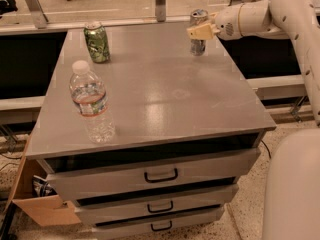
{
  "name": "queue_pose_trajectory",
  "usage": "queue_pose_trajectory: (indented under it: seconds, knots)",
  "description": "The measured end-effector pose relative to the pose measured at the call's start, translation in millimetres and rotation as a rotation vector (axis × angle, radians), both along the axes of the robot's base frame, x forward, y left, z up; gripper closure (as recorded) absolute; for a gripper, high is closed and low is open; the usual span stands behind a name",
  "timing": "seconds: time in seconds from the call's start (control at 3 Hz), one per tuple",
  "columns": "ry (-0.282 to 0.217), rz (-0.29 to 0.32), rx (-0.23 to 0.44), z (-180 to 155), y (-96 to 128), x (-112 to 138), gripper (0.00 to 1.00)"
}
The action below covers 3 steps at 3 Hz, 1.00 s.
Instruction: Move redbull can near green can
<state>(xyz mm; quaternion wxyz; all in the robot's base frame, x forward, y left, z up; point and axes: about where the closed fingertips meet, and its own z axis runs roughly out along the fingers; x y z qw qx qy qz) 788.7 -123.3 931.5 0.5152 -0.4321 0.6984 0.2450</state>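
Note:
Next, I let go of the redbull can on the grey table (115, 62), right up against the side of the green can that faces my arm. The redbull can is now at the table's back.
The redbull can (198, 45), slim and silver with bluish markings, is upright at the back right of the grey table (160, 94). My gripper (200, 31) reaches in from the right and is shut around the can's middle, with one cream finger (202, 31) crossing its front. The can looks raised just off the tabletop. The green can (96, 43), wider with light swirls and a silver top, stands at the back left of the table, far from the gripper.
A clear plastic water bottle (91, 102) stands at the front left of the table. Drawers (160, 176) sit below the tabletop. A cardboard box (37, 204) is at the lower left. My white arm (295, 14) spans the right side.

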Motion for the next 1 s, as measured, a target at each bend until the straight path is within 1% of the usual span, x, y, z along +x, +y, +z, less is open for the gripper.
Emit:
queue_pose_trajectory:
  seconds: [0.33,0.67,1.0]
  knots:
    - [-0.003,0.014,0.006,-1,8,1,1.00]
    - [-0.029,0.085,0.050,6,59,7,1.00]
    - [-0.042,0.150,0.095,15,117,13,1.00]
